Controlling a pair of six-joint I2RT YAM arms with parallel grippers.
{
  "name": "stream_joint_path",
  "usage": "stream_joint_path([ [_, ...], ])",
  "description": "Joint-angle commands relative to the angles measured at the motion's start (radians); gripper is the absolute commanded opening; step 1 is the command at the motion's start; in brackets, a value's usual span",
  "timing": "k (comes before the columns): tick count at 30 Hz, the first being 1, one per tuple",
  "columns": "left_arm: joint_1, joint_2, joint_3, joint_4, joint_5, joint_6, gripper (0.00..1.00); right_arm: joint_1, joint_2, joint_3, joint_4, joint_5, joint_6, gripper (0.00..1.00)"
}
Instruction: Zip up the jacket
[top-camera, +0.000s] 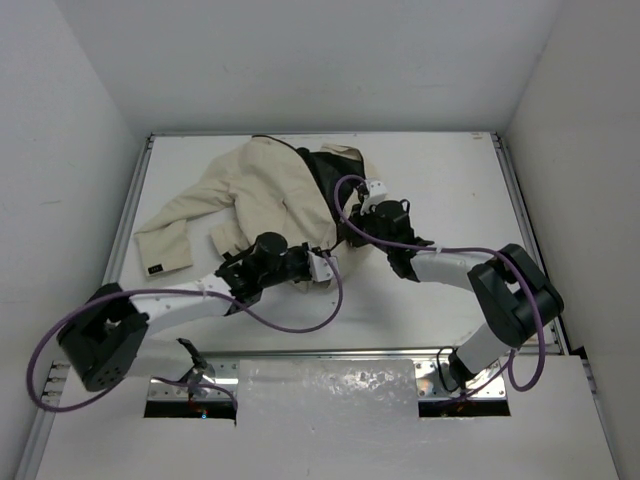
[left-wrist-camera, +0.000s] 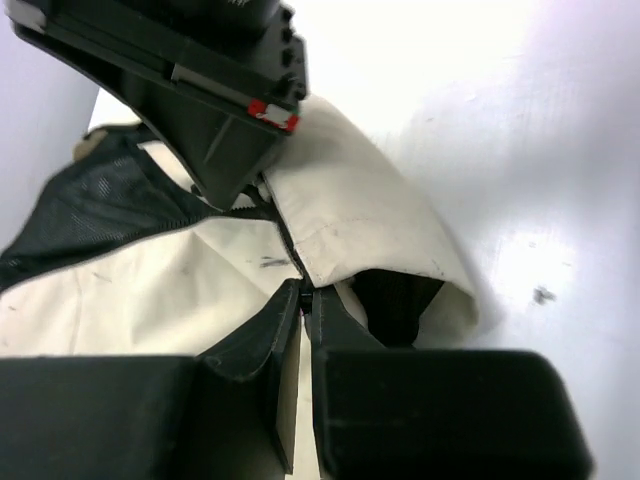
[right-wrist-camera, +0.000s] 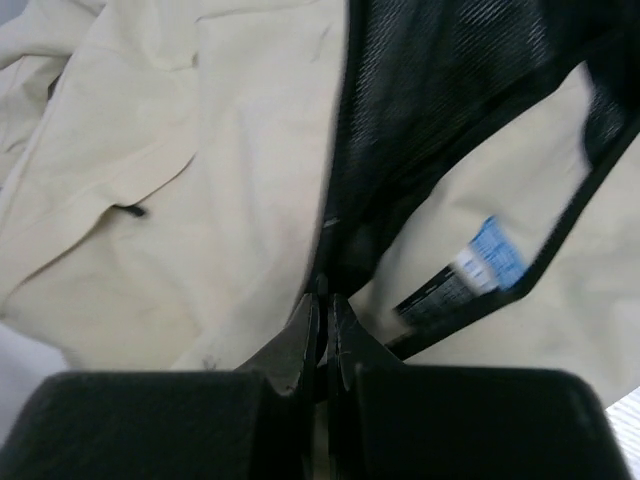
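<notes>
I need to let go of the jacket's zipper end with my left gripper, setting it on the white table just inside the near metal rail (top-camera: 304, 334).
The cream-beige jacket (top-camera: 255, 190) lies crumpled on the white table, its front open and the black lining (top-camera: 330, 175) showing. My left gripper (top-camera: 322, 266) is at the jacket's lower hem. In the left wrist view it (left-wrist-camera: 306, 297) is shut on the bottom end of the dark zipper line, between the two cream panels (left-wrist-camera: 370, 210). My right gripper (top-camera: 352, 228) is just beyond it, further up the front. In the right wrist view it (right-wrist-camera: 325, 303) is shut on the dark zipper edge where cream fabric (right-wrist-camera: 200, 180) meets the mesh lining (right-wrist-camera: 440, 90). What lies between its fingertips is hidden.
One sleeve with a dark-tagged cuff (top-camera: 165, 250) stretches toward the table's left edge. Purple cables (top-camera: 300, 320) loop off both arms over the near table. A blue-and-white care label (right-wrist-camera: 490, 255) sits inside the lining. White walls enclose the table (top-camera: 450, 190) on three sides.
</notes>
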Motion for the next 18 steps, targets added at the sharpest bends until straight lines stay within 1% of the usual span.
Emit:
stream_joint_path([
  [1,-0.002,-0.121,-0.014,-0.109,0.141,0.03,0.0,-0.024,-0.022,0.025,0.007,0.126,-0.069,0.0],
  [2,-0.004,-0.141,-0.015,-0.171,0.154,0.031,0.0,-0.024,-0.019,0.031,0.012,0.128,-0.072,0.0],
  [4,-0.002,-0.185,-0.014,-0.257,0.213,0.034,0.0,-0.025,-0.011,0.053,0.012,0.138,-0.089,0.0],
  [6,-0.004,-0.227,-0.005,-0.331,0.239,0.039,0.0,-0.033,0.001,0.071,0.004,0.157,-0.122,0.0],
  [7,-0.004,-0.239,0.012,-0.447,0.255,0.065,0.0,-0.041,0.004,0.093,-0.007,0.167,-0.138,0.0],
  [9,-0.002,-0.28,0.025,-0.546,0.292,0.109,0.0,-0.076,0.027,0.116,-0.011,0.184,-0.17,0.0],
  [10,-0.002,-0.296,0.037,-0.642,0.301,0.128,0.0,-0.093,0.037,0.128,-0.017,0.181,-0.174,0.0],
  [12,-0.001,-0.337,0.055,-0.736,0.328,0.183,0.0,-0.134,0.061,0.174,-0.019,0.174,-0.211,0.0],
  [13,-0.001,-0.349,0.078,-0.838,0.339,0.205,0.0,-0.146,0.07,0.207,-0.021,0.177,-0.228,0.0],
  [14,-0.001,-0.378,0.089,-0.883,0.357,0.228,0.0,-0.165,0.081,0.228,-0.025,0.175,-0.259,0.0],
  [15,-0.001,-0.392,0.112,-0.966,0.362,0.263,0.0,-0.172,0.101,0.249,-0.043,0.174,-0.273,0.0],
  [17,-0.001,-0.428,0.137,-1.051,0.373,0.298,0.0,-0.195,0.121,0.309,-0.06,0.18,-0.32,0.0],
  [18,-0.001,-0.437,0.172,-1.144,0.375,0.336,0.0,-0.205,0.138,0.327,-0.079,0.187,-0.337,0.0],
])
